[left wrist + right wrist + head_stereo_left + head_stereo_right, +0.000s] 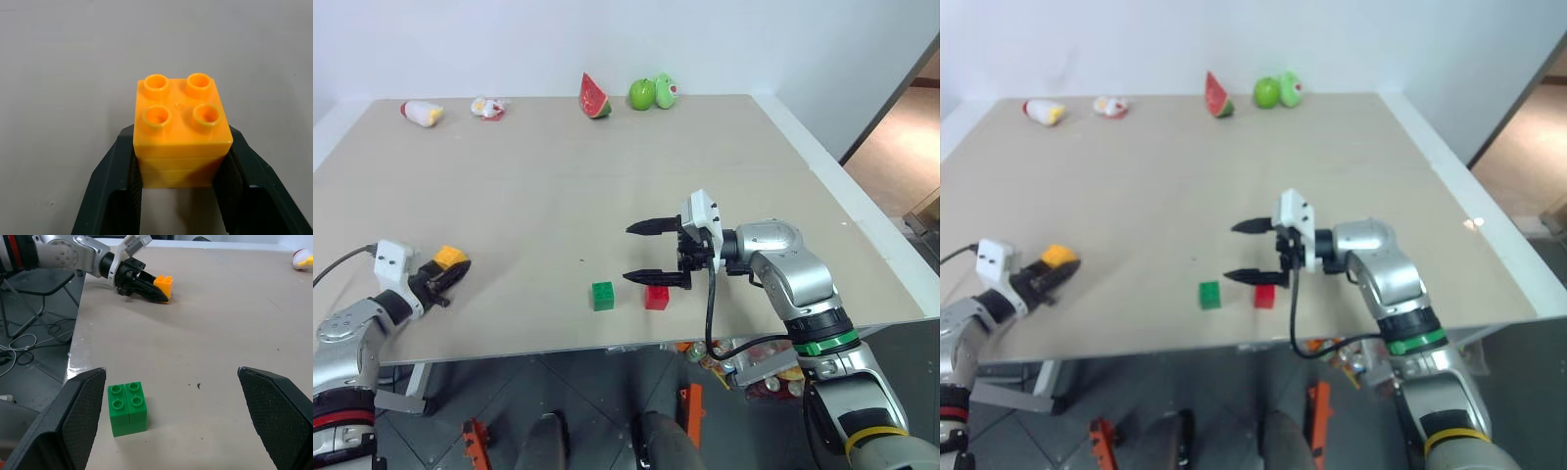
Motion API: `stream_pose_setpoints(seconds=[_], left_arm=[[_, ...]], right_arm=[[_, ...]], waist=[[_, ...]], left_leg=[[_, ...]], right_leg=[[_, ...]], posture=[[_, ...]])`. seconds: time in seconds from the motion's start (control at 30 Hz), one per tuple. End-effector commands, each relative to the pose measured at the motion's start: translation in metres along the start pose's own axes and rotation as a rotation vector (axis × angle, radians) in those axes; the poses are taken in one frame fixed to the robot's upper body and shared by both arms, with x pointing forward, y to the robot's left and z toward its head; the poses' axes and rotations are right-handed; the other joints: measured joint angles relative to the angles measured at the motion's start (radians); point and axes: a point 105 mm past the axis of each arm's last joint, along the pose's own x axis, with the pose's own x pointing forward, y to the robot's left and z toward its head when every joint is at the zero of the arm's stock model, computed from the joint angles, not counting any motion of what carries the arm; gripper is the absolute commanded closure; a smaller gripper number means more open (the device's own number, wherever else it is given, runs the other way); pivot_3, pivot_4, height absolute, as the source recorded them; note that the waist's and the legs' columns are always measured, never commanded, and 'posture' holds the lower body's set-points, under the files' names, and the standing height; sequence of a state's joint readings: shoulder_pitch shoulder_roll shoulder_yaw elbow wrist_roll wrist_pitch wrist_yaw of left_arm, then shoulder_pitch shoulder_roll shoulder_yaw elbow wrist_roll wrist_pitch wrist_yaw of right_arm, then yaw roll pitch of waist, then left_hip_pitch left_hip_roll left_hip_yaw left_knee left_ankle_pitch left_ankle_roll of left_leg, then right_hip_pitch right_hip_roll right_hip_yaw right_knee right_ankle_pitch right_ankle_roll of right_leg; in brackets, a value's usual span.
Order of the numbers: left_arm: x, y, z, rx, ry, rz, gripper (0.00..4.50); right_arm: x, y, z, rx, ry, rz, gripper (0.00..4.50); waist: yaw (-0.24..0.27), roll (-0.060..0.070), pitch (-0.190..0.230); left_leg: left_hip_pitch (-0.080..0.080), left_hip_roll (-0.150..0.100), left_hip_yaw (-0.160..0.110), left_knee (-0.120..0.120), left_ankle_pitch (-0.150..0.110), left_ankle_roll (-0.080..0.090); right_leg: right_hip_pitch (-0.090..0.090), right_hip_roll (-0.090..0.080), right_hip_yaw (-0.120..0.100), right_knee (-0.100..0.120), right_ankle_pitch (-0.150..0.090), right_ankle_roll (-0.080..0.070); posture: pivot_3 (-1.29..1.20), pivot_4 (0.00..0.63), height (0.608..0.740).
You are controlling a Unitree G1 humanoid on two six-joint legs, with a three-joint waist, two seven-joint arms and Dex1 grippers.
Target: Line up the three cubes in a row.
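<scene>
I will let go of the yellow-orange cube with my left gripper beside the green cube [548,302], on the green cube's side that is away from the red cube. The yellow-orange cube is now still held studs-up between my left gripper's fingers.
The yellow-orange cube [182,128] is held studs-up just above the table near its left front edge, gripped between the two fingers of my left gripper [447,274], which is shut on its sides. The green cube [602,295] and the red cube [657,297] rest side by side near the table's front, a small gap between them. My right gripper [646,253] hovers open just above and behind the red cube, pointing left, nothing between its fingers. The right wrist view shows the green cube [127,408] close by and the yellow-orange cube [164,285] farther off in the left gripper.
Along the far edge of the table [509,196] lie a watermelon slice [594,96], two green toy fruits [652,92], and two small white toys [421,113] at the far left. The table's front edge runs just below the cubes.
</scene>
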State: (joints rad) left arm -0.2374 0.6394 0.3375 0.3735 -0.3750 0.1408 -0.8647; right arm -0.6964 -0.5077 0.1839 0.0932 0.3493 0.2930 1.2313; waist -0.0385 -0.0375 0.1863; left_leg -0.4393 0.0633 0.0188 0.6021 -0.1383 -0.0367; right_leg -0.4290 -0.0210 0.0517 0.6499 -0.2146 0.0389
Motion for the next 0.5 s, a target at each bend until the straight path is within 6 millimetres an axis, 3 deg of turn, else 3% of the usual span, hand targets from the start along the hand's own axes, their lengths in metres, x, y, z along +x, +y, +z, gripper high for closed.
stream_pose_setpoints(seconds=[0.03, 0.13, 0.3, 0.5], left_arm=[[0.007, -0.037, 0.012, 0.143, 0.023, -0.197, 3.15], [0.009, -0.068, 0.013, 0.248, 0.047, -0.351, 3.15], [0.015, -0.125, 0.016, 0.379, 0.056, -0.654, 3.15], [0.030, -0.149, 0.019, 0.423, 0.047, -0.808, 3.15]], right_arm=[[-0.010, -0.007, 0.013, -0.041, -0.020, -0.024, 0.00], [-0.019, -0.004, 0.012, -0.030, -0.007, -0.004, 0.00], [-0.052, 0.005, 0.009, 0.016, 0.031, 0.018, 0.00], [-0.067, 0.009, 0.010, 0.041, 0.048, -0.024, 0.00]], waist=[[0.000, 0.000, 0.000], [0.004, 0.000, 0.000], [0.015, 0.000, 0.000], [0.015, 0.000, 0.000]], left_leg=[[0.000, 0.000, 0.000, 0.000, 0.000, 0.000], [0.000, 0.000, 0.002, 0.000, 0.000, 0.000], [0.000, 0.000, 0.006, 0.000, 0.000, 0.000], [0.000, 0.000, 0.007, 0.000, 0.000, 0.000]], right_leg=[[0.000, 0.000, 0.000, 0.000, 0.000, 0.000], [0.000, -0.001, 0.000, 0.000, 0.000, 0.000], [0.000, -0.003, 0.002, -0.001, -0.001, 0.001], [-0.002, -0.001, 0.004, 0.000, -0.001, 0.001]], posture=[[0.00, 0.150, 0.740], [0.00, 0.150, 0.740], [0.00, 0.150, 0.740], [0.00, 0.150, 0.740]])
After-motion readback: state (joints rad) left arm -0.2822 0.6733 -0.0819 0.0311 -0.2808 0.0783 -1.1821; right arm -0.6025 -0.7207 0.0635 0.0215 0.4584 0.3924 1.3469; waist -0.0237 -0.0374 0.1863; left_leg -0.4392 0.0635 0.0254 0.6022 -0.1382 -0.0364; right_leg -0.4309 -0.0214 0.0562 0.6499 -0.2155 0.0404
